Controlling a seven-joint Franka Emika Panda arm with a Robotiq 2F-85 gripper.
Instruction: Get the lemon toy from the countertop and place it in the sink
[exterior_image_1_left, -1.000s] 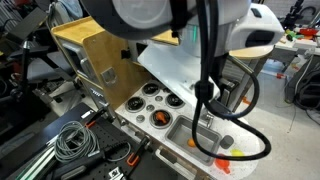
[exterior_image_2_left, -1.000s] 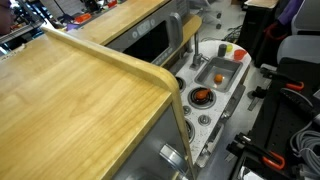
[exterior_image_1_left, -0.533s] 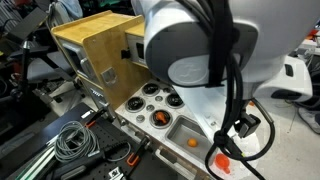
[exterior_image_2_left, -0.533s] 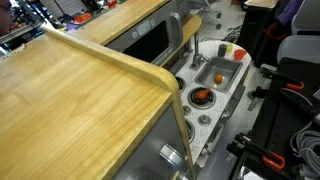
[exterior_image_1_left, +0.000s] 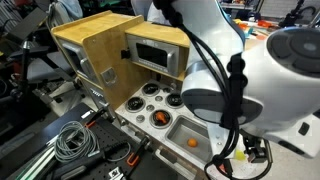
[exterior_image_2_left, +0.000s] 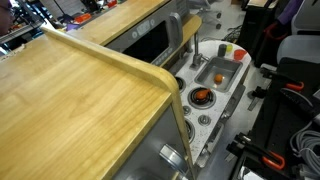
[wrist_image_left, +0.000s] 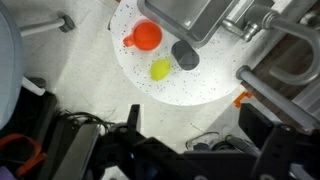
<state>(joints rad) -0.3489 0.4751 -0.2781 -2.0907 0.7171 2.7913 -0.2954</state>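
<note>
My gripper is to close next on the sides of the lemon toy (exterior_image_1_left: 239, 155) (wrist_image_left: 160, 69), between the red-orange cup and the dark round cup.
In the wrist view the lemon toy (wrist_image_left: 160, 69), small and yellow-green, lies on the rounded end of the white countertop (wrist_image_left: 205, 85). It is between a red-orange toy piece (wrist_image_left: 147, 37) and a dark round cup (wrist_image_left: 185, 55). The grey sink (wrist_image_left: 188, 18) and its faucet (wrist_image_left: 246, 22) are at the top of that view. My gripper (wrist_image_left: 200, 140) is open and empty, hovering above the countertop's rounded end, short of the lemon. The sink also shows in both exterior views (exterior_image_1_left: 181, 129) (exterior_image_2_left: 213, 68). My arm fills much of an exterior view but the lemon still shows there.
A small orange ball (exterior_image_1_left: 192, 142) lies in the sink. An orange item sits on a burner ring (exterior_image_1_left: 160, 118). A large tan wooden cabinet is part of the toy kitchen. Cables (exterior_image_1_left: 72, 140) and black equipment lie on the floor around it.
My arm has swung across the exterior view toward the countertop's rounded end. The toys have not moved.
</note>
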